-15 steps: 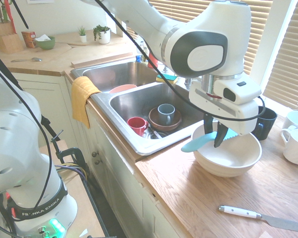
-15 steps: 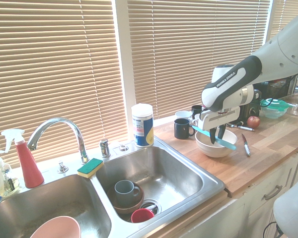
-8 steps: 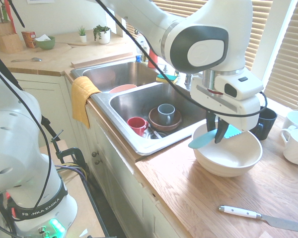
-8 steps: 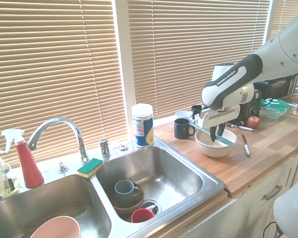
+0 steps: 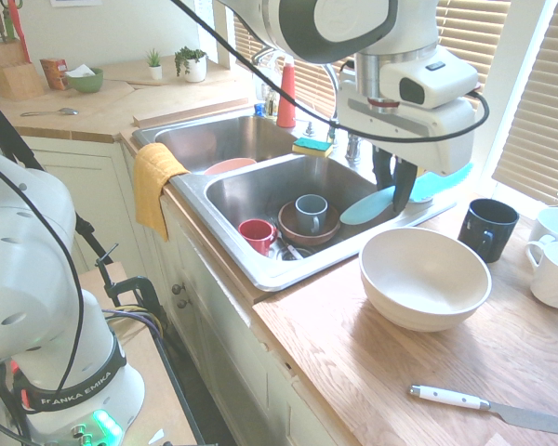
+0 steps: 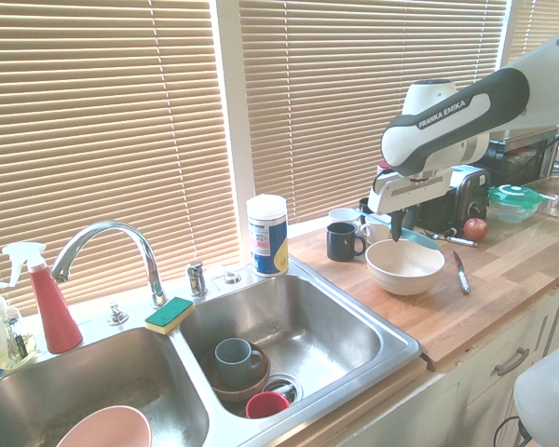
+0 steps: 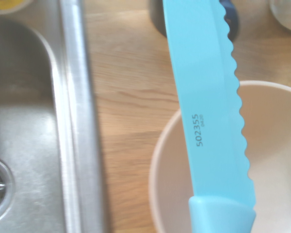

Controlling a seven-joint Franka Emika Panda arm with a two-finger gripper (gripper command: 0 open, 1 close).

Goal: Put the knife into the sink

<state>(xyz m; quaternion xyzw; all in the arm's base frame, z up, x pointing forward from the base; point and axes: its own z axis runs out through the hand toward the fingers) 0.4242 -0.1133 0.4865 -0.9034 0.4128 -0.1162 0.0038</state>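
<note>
Next, my gripper releases the turquoise knife, now above the counter beside the sink, onto the bottom of the basin (image 6: 299, 374) (image 7: 23, 182) next to the drain, so that it lies alongside the brown bowl.
The all-turquoise knife (image 5: 365, 207) hangs level in the air, with my gripper (image 5: 397, 193) shut on its middle. It is above the white bowl (image 5: 425, 277), its handle clear of the sink rim. In the wrist view the serrated blade (image 7: 206, 107) crosses above the bowl (image 7: 276, 165) and the wooden counter, with the sink rim (image 7: 75, 121) alongside. From the other side, the gripper (image 6: 394, 226) hovers just above the bowl (image 6: 405, 265), beside the sink (image 6: 307, 321).
The near basin holds a grey mug (image 5: 310, 213) on a brown bowl and a red cup (image 5: 257, 234). A black mug (image 5: 486, 228), white mugs (image 5: 553, 269) and a white-handled knife (image 5: 488, 405) sit on the counter. A yellow towel (image 5: 154, 182) drapes over the sink's edge.
The gripper has risen out of the white bowl with the turquoise knife and moved toward the sink.
</note>
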